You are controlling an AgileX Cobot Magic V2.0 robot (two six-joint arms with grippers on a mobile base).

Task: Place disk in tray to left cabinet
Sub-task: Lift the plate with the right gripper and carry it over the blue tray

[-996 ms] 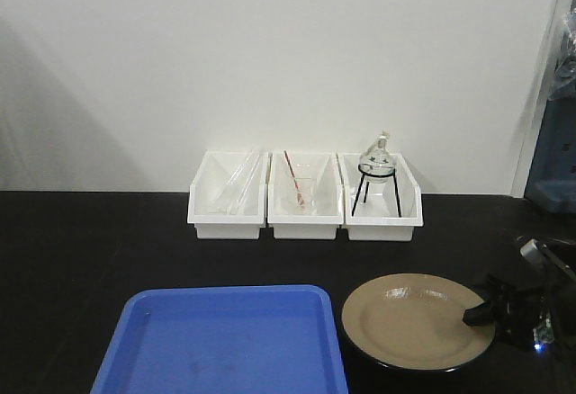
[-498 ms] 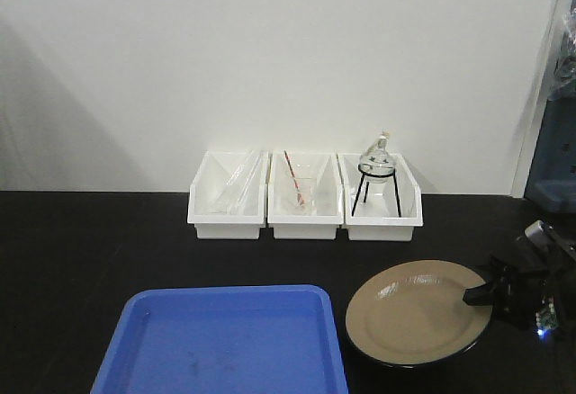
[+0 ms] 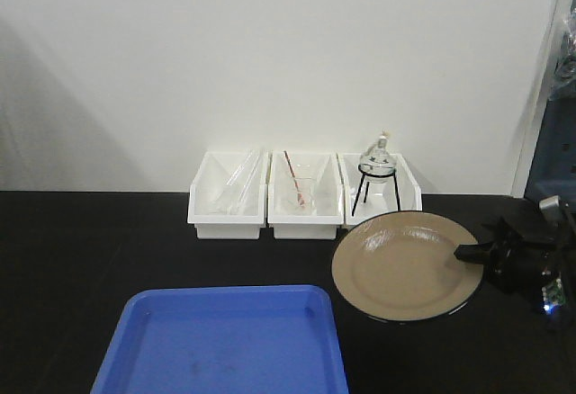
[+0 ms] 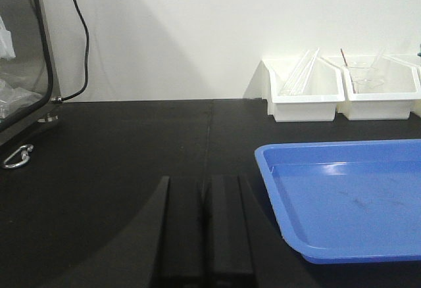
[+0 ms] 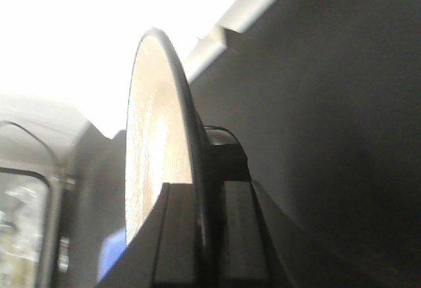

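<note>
Next, my right gripper lets go of the disk in the middle of the empty blue tray [image 3: 226,340] at the front edge of the table. The disk now hangs tilted above the black table.
The disk [image 3: 400,266], tan inside with a black rim, hangs tilted above the black table, to the right of the tray. My right gripper [image 3: 470,255] is shut on its right rim. In the right wrist view the disk [image 5: 154,123] stands edge-on, with the right gripper [image 5: 209,186] clamping the rim between both fingers. The blue tray [image 3: 225,344] lies with nothing in it at the table's front edge, and in the left wrist view the tray [image 4: 342,196] is on the right. My left gripper [image 4: 204,189] hovers shut over bare table, left of the tray. The left cabinet is partly in view.
Three white bins [image 3: 304,196] line the back wall: glass rods, a beaker with a red stick, and a round flask on a black stand [image 3: 376,174]. A metal-framed case [image 4: 23,58] with a black cable stands at the far left.
The right gripper has lifted the disk off the table and tilted it up. Disk and gripper have moved upward and slightly left. The tray has not moved.
</note>
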